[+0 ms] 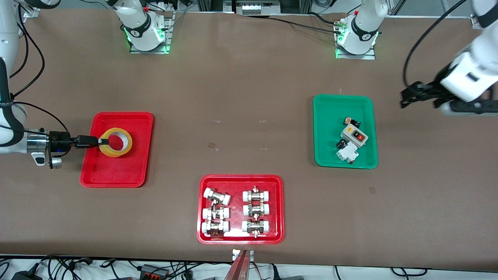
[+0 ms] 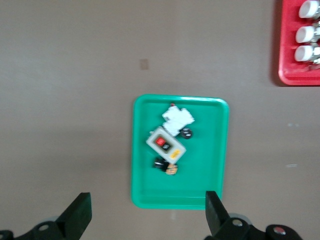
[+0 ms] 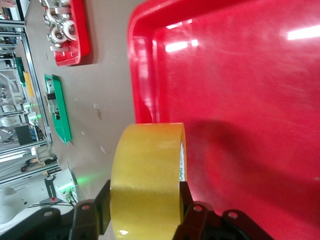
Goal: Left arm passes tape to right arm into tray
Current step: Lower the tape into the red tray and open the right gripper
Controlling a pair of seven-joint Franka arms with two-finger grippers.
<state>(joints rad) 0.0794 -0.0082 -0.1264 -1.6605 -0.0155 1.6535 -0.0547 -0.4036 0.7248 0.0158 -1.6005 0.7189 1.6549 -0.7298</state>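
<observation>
The yellow tape will leave my right gripper when I let go of it on the middle of the plain red tray's bottom [image 1: 113, 151] [image 3: 217, 175].
The yellow tape [image 1: 116, 150] is a wide roll with a pale core, held low over the plain red tray [image 1: 113, 171] at the right arm's end of the table. My right gripper [image 1: 100, 142] is shut on the roll's edge, with one finger on each flat side. The right wrist view shows the tape [image 3: 147, 175] between my right gripper's [image 3: 145, 205] fingers, its shadow on the tray [image 3: 240, 100] floor. My left gripper [image 1: 404, 99] is open and empty, up over the bare table beside the green tray. In its own view the left gripper [image 2: 147, 210] has its fingers spread wide.
A green tray [image 1: 327, 116] with a switch box and small electrical parts lies toward the left arm's end; it also shows in the left wrist view [image 2: 145, 150]. A red tray of white-capped metal fittings [image 1: 241, 181] lies nearest the front camera, mid-table.
</observation>
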